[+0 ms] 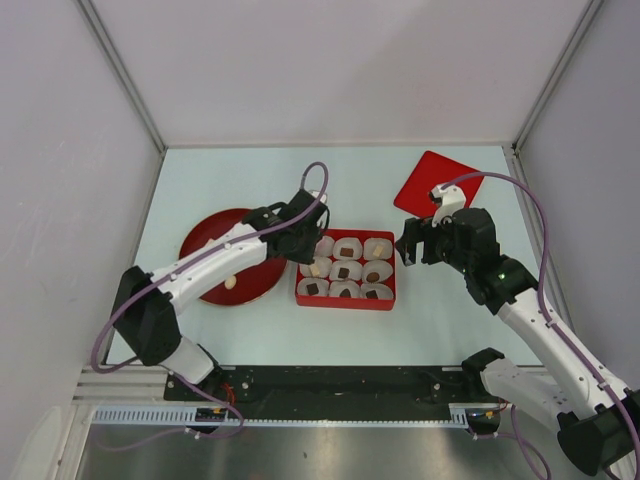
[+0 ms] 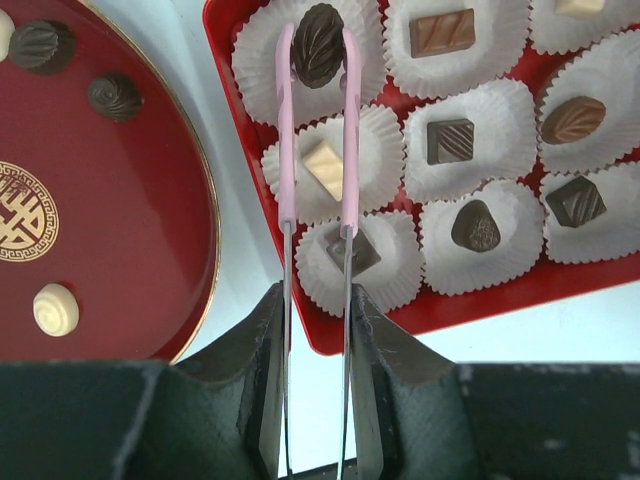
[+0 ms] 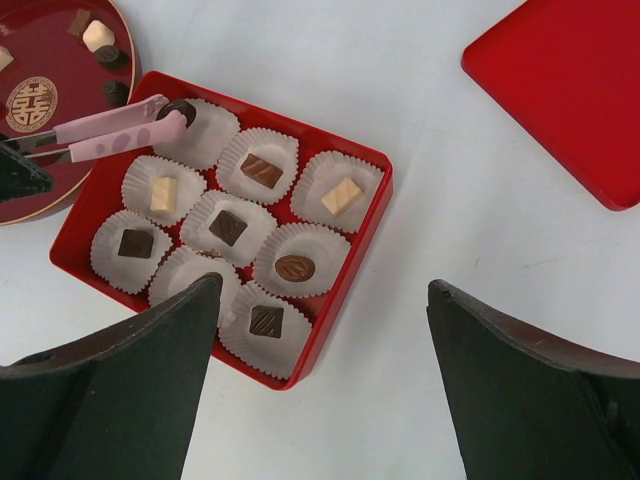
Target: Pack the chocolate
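Note:
The pink-tipped tongs, now at the red box's corner cup, will be let go by my left gripper on the bare table [image 1: 197,197] just behind the round red plate.
My left gripper [image 2: 316,300] is shut on thin pink-tipped tongs [image 2: 285,150]. The tong tips stand either side of a dark ridged chocolate [image 2: 318,42] at the corner paper cup of the red box [image 2: 330,340]. The other cups each show a chocolate, dark, brown or cream. More chocolate lies on the round red plate [image 2: 130,230]: two dark pieces [image 2: 114,96], a brown one and some cream ones [image 2: 55,308]. My right gripper [image 3: 325,283] hangs open and holds nothing, above the table by the box's right edge [image 3: 352,262]. From above, the left gripper [image 1: 300,240] is at the box's left end and the right gripper [image 1: 420,243] is at its right.
The box's flat red lid [image 1: 430,180] lies on the table at the back right, behind my right gripper. The plate [image 1: 205,245] sits directly left of the box [image 1: 346,300], under my left arm. Grey walls close in the table on three sides.

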Controlling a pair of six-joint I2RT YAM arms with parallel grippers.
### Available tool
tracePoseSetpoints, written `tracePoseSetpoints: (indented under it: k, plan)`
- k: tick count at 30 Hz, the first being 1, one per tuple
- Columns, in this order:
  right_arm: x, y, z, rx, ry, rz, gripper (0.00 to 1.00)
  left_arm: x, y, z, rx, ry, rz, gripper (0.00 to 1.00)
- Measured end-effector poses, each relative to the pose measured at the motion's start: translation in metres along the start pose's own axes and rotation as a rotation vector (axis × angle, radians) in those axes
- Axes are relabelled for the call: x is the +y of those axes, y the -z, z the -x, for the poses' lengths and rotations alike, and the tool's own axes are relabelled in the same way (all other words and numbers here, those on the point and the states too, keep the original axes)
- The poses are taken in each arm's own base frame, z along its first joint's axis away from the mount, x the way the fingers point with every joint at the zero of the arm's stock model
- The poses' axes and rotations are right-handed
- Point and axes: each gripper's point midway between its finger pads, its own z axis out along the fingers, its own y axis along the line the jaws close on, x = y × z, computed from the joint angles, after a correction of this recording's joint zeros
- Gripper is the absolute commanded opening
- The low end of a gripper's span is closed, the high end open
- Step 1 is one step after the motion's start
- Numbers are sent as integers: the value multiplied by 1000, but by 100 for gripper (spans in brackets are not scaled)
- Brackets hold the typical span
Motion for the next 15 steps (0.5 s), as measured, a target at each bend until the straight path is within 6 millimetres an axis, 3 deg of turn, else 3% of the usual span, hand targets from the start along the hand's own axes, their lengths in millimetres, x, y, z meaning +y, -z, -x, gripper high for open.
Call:
tracePoseSetpoints:
  k: [15]
  plan:
    - [-3, 1, 1, -5, 8, -13, 89, -1, -17, -6, 67, -19, 34, 21]
